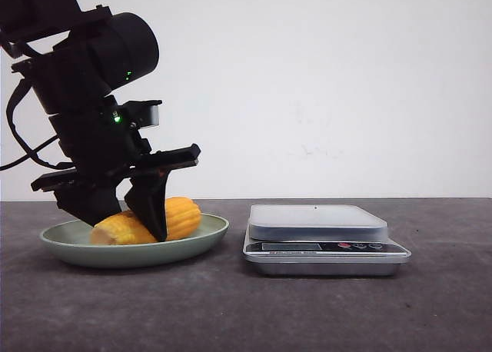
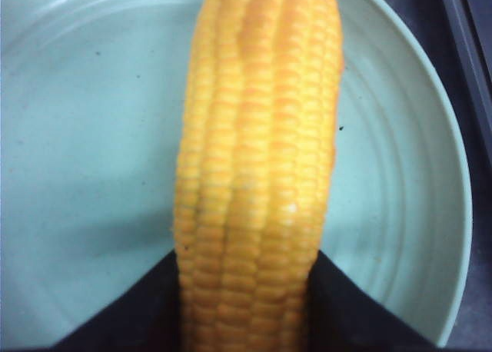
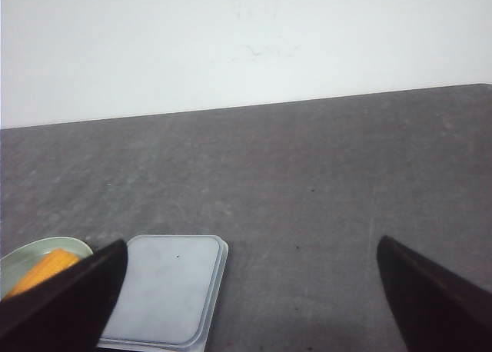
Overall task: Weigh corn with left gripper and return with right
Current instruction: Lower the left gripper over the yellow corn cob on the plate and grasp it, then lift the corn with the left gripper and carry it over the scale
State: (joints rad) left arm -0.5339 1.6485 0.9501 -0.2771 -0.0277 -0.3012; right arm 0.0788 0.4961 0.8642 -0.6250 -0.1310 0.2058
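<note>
I am going to use my left gripper to set the corn, still on the pale green plate, down and let it go on the flat pan of the silver kitchen scale (image 1: 298,207).
The yellow-orange corn (image 1: 183,216) lies on a pale green plate (image 1: 209,232) at the left of the table. My left gripper (image 1: 131,225) reaches down into the plate and its two black fingers press against both sides of the cob. In the left wrist view the corn (image 2: 257,175) runs lengthwise between the fingers (image 2: 131,317) over the plate (image 2: 92,137). My right gripper (image 3: 252,244) is open and empty, held above the table. It is out of the front view.
A silver kitchen scale (image 1: 319,221) with a flat pan stands to the right of the plate; it also shows in the right wrist view (image 3: 165,290), beside the plate (image 3: 31,252) and the corn (image 3: 46,269). The table is dark grey, with a white wall behind.
</note>
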